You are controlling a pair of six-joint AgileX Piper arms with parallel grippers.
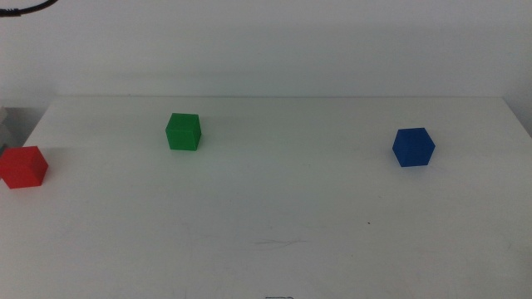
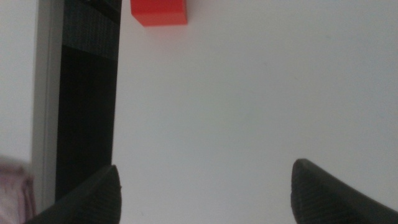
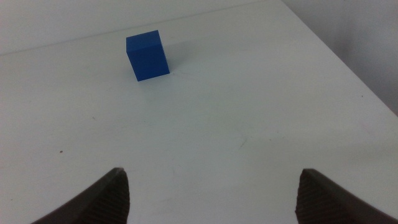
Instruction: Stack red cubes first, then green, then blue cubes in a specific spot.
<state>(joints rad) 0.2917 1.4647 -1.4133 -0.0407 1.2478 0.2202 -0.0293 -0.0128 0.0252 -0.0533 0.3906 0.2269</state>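
My left gripper is to go down next to the red cube near the table's edge, and then it should close on the cube's opposite sides (image 1: 22, 164) (image 2: 159, 9).
The red cube (image 1: 23, 167) sits near the table's left edge; it also shows in the left wrist view (image 2: 159, 12). The green cube (image 1: 183, 132) stands at the back left of the middle. The blue cube (image 1: 413, 147) stands on the right; it also shows in the right wrist view (image 3: 147, 55). The spot with the faint grey scuff line (image 1: 281, 243) lies bare at the front centre. Neither arm shows in the middle view. My left gripper (image 2: 205, 190) is open and empty, well short of the red cube. My right gripper (image 3: 214, 196) is open and empty, short of the blue cube.
A tiny dark dot (image 1: 368, 223) marks the table right of the scuff line. The table's left edge, with a dark gap beside it (image 2: 84, 106), shows in the left wrist view. The table's right edge (image 3: 348, 59) shows in the right wrist view.
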